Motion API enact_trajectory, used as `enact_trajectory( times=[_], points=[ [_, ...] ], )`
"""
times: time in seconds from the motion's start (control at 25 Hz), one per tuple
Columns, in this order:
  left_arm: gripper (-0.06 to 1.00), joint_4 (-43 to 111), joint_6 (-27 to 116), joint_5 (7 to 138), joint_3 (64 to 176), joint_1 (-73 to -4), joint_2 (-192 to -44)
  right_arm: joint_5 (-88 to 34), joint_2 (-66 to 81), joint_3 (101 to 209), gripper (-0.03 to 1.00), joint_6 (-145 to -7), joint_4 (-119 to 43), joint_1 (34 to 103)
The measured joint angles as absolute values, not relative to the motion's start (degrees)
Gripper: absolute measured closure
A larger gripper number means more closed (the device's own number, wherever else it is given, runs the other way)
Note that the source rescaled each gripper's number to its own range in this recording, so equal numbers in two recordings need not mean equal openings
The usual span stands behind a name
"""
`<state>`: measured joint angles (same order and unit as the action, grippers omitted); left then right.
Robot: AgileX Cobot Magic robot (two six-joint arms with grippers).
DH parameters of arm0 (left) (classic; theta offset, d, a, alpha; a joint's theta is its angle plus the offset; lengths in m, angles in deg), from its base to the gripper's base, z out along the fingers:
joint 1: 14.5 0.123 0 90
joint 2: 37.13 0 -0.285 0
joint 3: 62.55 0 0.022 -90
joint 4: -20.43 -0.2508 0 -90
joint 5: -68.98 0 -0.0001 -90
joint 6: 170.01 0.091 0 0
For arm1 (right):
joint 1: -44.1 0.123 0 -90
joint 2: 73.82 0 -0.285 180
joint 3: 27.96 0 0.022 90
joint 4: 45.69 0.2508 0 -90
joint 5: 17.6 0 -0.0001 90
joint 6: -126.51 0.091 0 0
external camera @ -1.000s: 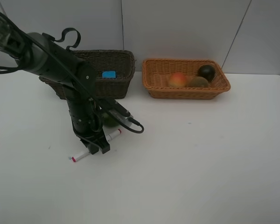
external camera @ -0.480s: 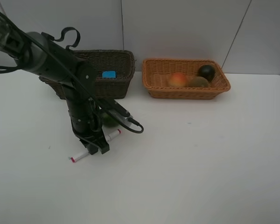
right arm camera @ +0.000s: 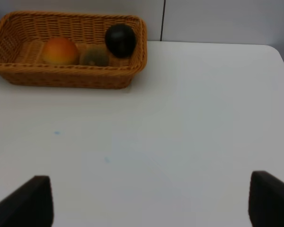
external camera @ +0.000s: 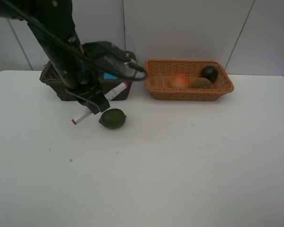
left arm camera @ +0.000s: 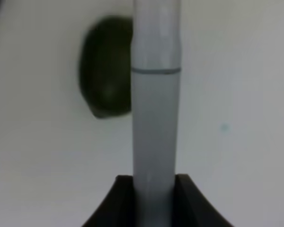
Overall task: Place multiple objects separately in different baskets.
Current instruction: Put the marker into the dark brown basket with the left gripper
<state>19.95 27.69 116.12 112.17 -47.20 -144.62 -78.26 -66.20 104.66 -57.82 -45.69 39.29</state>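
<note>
Next, my left gripper releases the white marker so that it lies across the blue eraser in the dark brown basket point(external camera: 119, 75).
My left gripper point(external camera: 95, 105) is shut on a white red-tipped marker point(external camera: 83, 115), held tilted in the air just in front of the dark brown basket point(external camera: 48, 78). In the left wrist view the marker point(left arm camera: 156, 118) runs out from between the jaws, with the green lime point(left arm camera: 106, 66) on the table below it. That lime point(external camera: 112, 118) lies just right of the gripper. The tan basket point(external camera: 189, 94) holds a peach point(external camera: 180, 80), a kiwi point(external camera: 201, 83) and a mangosteen point(external camera: 209, 73). My right gripper point(right arm camera: 151, 201) stands open over bare table, away from that basket point(right arm camera: 61, 78).
A blue eraser point(external camera: 110, 75) shows inside the dark basket behind the arm's cable. White wall panels rise right behind both baskets. The white table stretches wide in front of and to the right of the lime.
My left arm has lifted the marker off the table and carried it back toward the dark basket. The lime, half hidden by the arm before, now shows fully.
</note>
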Motion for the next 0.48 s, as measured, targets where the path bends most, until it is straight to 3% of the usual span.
enact_trajectory(
  times=[0.48],
  points=[
    [0.79, 3.55, 26.76, 105.93, 130.04, -41.18, -153.31, -78.26, -66.2, 104.66, -0.03, -57.82, -45.69, 39.29]
  ],
)
